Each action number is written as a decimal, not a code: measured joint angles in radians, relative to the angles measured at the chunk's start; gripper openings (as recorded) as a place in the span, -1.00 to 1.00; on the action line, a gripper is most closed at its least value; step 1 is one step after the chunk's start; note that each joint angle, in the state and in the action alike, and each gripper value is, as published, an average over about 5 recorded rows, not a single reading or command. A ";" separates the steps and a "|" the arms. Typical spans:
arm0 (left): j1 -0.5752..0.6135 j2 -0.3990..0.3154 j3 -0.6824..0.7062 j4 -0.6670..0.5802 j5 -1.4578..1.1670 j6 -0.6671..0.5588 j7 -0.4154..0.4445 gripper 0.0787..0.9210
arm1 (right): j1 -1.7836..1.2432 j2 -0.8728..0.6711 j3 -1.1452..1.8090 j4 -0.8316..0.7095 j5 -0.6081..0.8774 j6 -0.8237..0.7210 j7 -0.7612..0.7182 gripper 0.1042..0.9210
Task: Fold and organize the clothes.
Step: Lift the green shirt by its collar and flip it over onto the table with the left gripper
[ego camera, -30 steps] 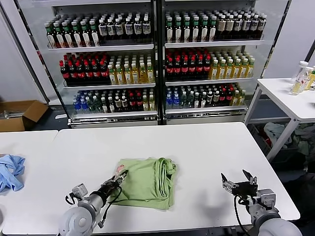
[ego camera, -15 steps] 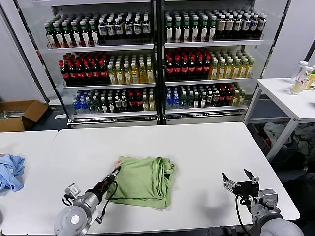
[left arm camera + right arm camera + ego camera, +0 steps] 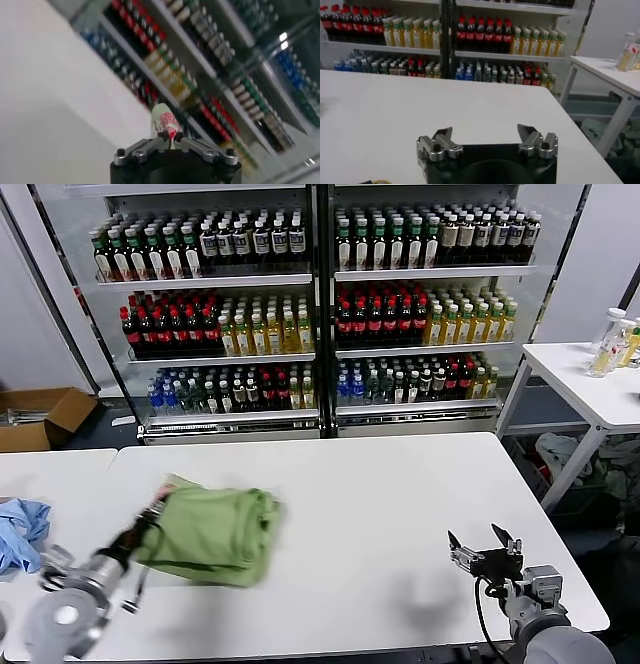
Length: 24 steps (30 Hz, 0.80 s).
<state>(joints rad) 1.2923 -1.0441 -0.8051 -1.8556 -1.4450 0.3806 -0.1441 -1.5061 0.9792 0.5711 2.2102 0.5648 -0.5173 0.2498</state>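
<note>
Next, my left gripper lays the light green polo shirt on the white table (image 3: pixel 266 527), just short of its middle.
The folded light green polo shirt (image 3: pixel 215 534) lies on the white table (image 3: pixel 400 494), left of its middle. My left gripper (image 3: pixel 152 518) is shut on the shirt's left edge. In the left wrist view a pinch of the fabric with the red-and-white print (image 3: pixel 166 122) stands up between the closed jaws of the left gripper (image 3: pixel 170 142). My right gripper (image 3: pixel 485 552) hovers open over the table's front right part, far from the shirt; the right wrist view shows the right gripper (image 3: pixel 485 136) with nothing between its spread fingers.
A light blue garment (image 3: pixel 22 532) lies on the neighbouring table at the far left. Behind the table stands a glass-fronted cooler (image 3: pixel 320 304) full of bottles. A second white table (image 3: pixel 590 379) with bottles is at the right, and a cardboard box (image 3: pixel 40 416) on the floor at left.
My left gripper closed on the shirt's left edge and has dragged the folded shirt leftward across the table. The right arm has stayed in place.
</note>
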 measured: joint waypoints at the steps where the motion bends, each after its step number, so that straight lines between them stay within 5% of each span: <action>1: -0.003 0.015 -0.025 -0.003 0.000 0.003 -0.001 -0.95 | 0.001 0.004 -0.003 0.002 -0.002 0.000 0.000 0.76; 11: -0.004 0.080 -0.065 -0.117 0.144 -0.010 -0.043 -0.95 | -0.001 0.019 -0.020 0.014 -0.018 0.007 -0.004 0.76; 24: -0.071 -0.115 0.343 -0.106 0.646 -0.049 -0.139 -0.95 | 0.010 0.008 -0.038 0.002 -0.021 0.024 -0.010 0.76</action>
<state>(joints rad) 1.2212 -1.1588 -0.4619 -1.9615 -0.7991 0.3316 -0.2828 -1.4963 0.9868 0.5328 2.2127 0.5433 -0.4929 0.2394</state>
